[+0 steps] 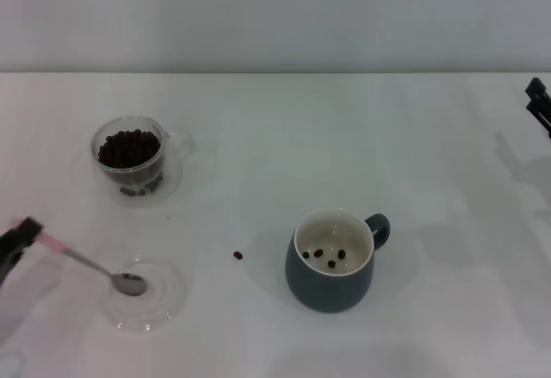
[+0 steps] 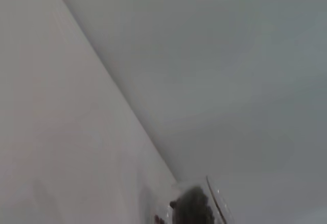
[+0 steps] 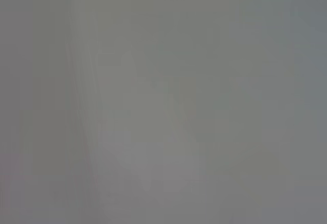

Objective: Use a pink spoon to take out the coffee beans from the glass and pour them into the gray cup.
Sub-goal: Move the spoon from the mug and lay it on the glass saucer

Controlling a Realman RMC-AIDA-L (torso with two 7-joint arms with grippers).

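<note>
I will let go of the pink spoon with my left gripper, so that it rests across the clear dish [image 1: 126,269] with its bowl toward the gray cup.
The glass [image 1: 131,156] stands at the back left, filled with dark coffee beans [image 1: 129,147]; it also shows in the left wrist view as the glass [image 2: 196,206]. The gray cup [image 1: 330,273] sits right of centre with four coffee beans [image 1: 331,257] on its cream bottom. The pink spoon [image 1: 86,263] slants down to the right, its silver bowl just above a shallow clear dish [image 1: 164,305]. My left gripper [image 1: 19,237] is at the left edge, shut on the end of the pink handle. My right gripper [image 1: 539,102] is parked at the far right edge.
One stray bean [image 1: 238,256] lies on the white table [image 1: 258,137] between the dish and the gray cup. The cup's handle points right and back. A pale wall rises behind the table's far edge.
</note>
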